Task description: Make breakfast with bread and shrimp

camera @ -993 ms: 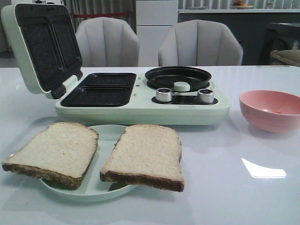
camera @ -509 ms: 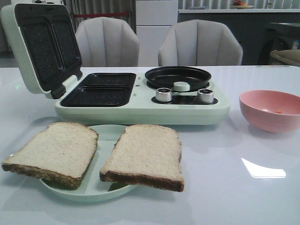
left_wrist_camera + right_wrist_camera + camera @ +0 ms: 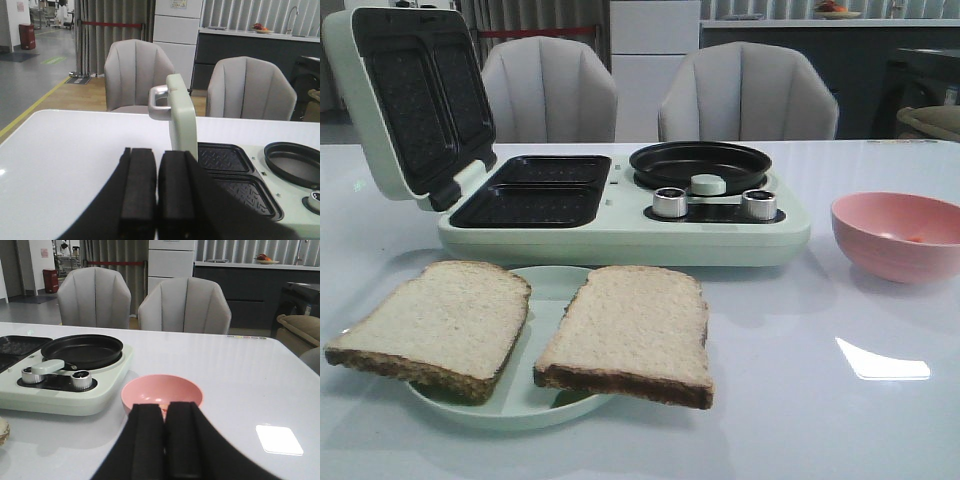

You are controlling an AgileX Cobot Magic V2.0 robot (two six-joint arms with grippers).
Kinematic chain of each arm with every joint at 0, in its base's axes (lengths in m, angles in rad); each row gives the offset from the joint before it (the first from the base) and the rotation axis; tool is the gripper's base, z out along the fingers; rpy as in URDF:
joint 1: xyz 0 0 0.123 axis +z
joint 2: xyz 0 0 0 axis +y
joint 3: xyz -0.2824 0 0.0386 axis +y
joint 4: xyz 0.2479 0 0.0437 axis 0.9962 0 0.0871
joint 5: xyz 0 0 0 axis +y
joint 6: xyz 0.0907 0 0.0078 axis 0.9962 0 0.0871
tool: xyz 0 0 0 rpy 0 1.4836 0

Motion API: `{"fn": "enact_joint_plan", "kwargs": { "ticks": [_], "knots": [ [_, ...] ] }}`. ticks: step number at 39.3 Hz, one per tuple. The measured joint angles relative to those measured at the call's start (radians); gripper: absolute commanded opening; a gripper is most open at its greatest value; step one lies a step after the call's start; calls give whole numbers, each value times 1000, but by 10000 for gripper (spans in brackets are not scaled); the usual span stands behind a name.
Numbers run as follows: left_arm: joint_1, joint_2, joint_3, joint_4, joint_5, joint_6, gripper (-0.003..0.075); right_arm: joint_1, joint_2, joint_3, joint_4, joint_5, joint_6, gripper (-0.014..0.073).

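My left gripper should close on the outer corner (image 3: 352,350) of the bread slice that is farther from the pink bowl, where it hangs over the plate.
Two slices of bread lie on a pale green plate (image 3: 545,288) at the front: the left slice (image 3: 438,320) and the right slice (image 3: 630,328). Behind them stands the pale green breakfast maker (image 3: 620,235), lid (image 3: 405,100) open, with two dark sandwich trays (image 3: 535,190) and a round black pan (image 3: 700,162). A pink bowl (image 3: 898,232) at the right holds a small orange shrimp piece (image 3: 916,238). My left gripper (image 3: 157,192) is shut and empty, beside the raised lid (image 3: 181,117). My right gripper (image 3: 166,440) is shut and empty, just before the pink bowl (image 3: 161,392). Neither gripper shows in the front view.
Two silver knobs (image 3: 669,202) (image 3: 758,204) sit on the maker's front panel, with the pan's pale green handle between them. Two grey chairs (image 3: 548,88) (image 3: 748,92) stand behind the white table (image 3: 820,400). A bright light patch (image 3: 882,360) lies on the table at the right.
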Motion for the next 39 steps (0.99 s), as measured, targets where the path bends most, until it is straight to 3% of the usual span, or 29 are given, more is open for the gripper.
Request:
{"fn": "enact_joint_plan", "kwargs": {
  "ticks": [5, 12, 16, 33, 39],
  "knots": [
    [0, 10, 0, 11, -10, 2, 207, 0, 0, 0, 0, 0, 0, 132],
    [0, 10, 0, 49, -42, 2, 469, 0, 0, 0, 0, 0, 0, 132],
    [0, 10, 0, 54, -44, 2, 558, 0, 0, 0, 0, 0, 0, 132],
    [0, 15, 0, 59, -48, 2, 566, 0, 0, 0, 0, 0, 0, 132],
    [-38, 49, -1, 133, -45, 2, 566, 0, 0, 0, 0, 0, 0, 132]
  ]
}}
